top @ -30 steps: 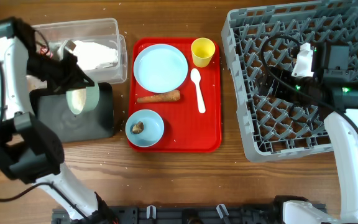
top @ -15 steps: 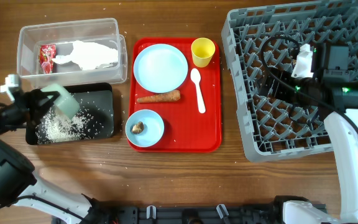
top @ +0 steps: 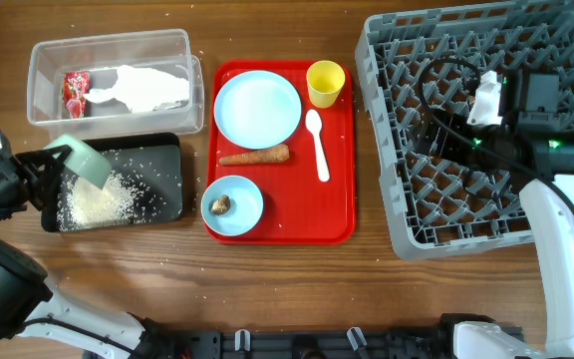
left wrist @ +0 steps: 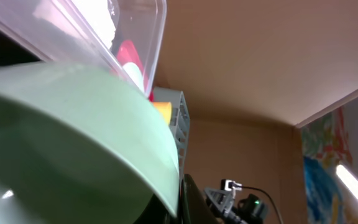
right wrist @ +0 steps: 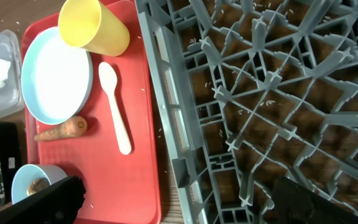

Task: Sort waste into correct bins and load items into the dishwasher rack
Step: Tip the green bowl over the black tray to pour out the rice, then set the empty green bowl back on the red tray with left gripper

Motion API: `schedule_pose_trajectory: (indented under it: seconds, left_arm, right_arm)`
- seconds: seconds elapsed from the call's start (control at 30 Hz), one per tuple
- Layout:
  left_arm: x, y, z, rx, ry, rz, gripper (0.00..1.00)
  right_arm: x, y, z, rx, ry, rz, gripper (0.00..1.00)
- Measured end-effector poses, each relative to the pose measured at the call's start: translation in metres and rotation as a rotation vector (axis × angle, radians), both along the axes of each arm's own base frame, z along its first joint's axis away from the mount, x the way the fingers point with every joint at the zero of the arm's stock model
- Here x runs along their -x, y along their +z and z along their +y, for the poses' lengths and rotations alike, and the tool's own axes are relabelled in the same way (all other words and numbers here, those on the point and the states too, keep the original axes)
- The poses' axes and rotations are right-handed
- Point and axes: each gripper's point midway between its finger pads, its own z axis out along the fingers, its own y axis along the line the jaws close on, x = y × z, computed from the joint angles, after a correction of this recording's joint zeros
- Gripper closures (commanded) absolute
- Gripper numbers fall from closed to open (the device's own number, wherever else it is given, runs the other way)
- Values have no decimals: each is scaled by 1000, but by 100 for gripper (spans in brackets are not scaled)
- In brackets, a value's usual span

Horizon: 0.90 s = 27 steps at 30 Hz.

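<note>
Next, my left gripper releases the pale green bowl on the red serving tray (top: 302, 188) next to the blue bowl.
My left gripper (top: 58, 166) is shut on the rim of the pale green bowl (top: 87, 162) and holds it tilted over the left end of the black tray (top: 167, 150). The bowl fills the lower left of the left wrist view (left wrist: 73, 143). White rice (top: 96, 203) lies piled in the black tray. The clear tub (top: 43, 55) holds the red wrapper (top: 75, 88) and white napkin (top: 145, 87). My right gripper (top: 429, 135) is open and empty over the grey rack (top: 486, 214), its fingers spread wide in the right wrist view (right wrist: 179, 205).
The red serving tray (top: 337, 199) holds the blue plate (top: 257, 110), yellow cup (top: 326, 82), white spoon (top: 317, 145), carrot (top: 255, 156) and the blue bowl (top: 242, 207) with a brown lump (top: 221, 204). Rice grains are scattered on the wood around the black tray.
The left gripper tipped the green bowl, spilling rice into the black tray, then moved left with the bowl toward the tray's left end. The right arm has not moved.
</note>
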Motion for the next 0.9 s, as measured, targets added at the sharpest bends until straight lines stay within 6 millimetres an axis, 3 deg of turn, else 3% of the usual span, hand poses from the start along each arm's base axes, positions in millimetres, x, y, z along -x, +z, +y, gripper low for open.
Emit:
schedule_pose_trajectory:
  seconds: [0.1, 0.17, 0.3, 0.37, 0.4, 0.47, 0.53, 0.57, 0.63, 0.7, 0.8, 0.9]
  left_arm:
    - [-1, -12, 5, -46, -10, 30, 96]
    - [7, 5, -8, 102, 3, 90, 96]
    - [3, 15, -11, 105, 8, 23, 96]
    - [-7, 20, -32, 62, -66, -21, 96]
    - [-17, 26, -51, 23, -135, -55, 96]
    - [-40, 39, -109, -87, -345, -159, 96]
    - [-59, 46, -187, -191, -588, -257, 96]
    - [-63, 43, -230, -256, -706, -270, 96]
    - [-68, 24, -292, -426, -845, -212, 96]
    - [-45, -7, -360, -655, -980, -111, 96]
    - [9, -42, -422, -998, -1119, -39, 96]
    - [28, -58, -436, -1251, -1132, -58, 96]
  right_arm:
    - [0, 0, 0, 0, 0, 2, 0]
    - [0, 0, 0, 0, 0, 2, 0]
    - [0, 0, 0, 0, 0, -1, 0]
    - [-2, 1, 0, 1, 0, -10, 0]
    - [-3, 1, 0, 1, 0, -13, 0]
    - [-4, 2, 0, 1, 0, -20, 0]
    - [-5, 3, 0, 1, 0, -24, 0]
    - [-5, 3, 0, 2, 0, -24, 0]
    - [-6, 3, 0, 1, 1, -27, 0]
    - [-5, 3, 0, 1, 0, -25, 0]
    - [-5, 3, 0, 1, 0, -25, 0]
    - [-6, 3, 0, 1, 0, -27, 0]
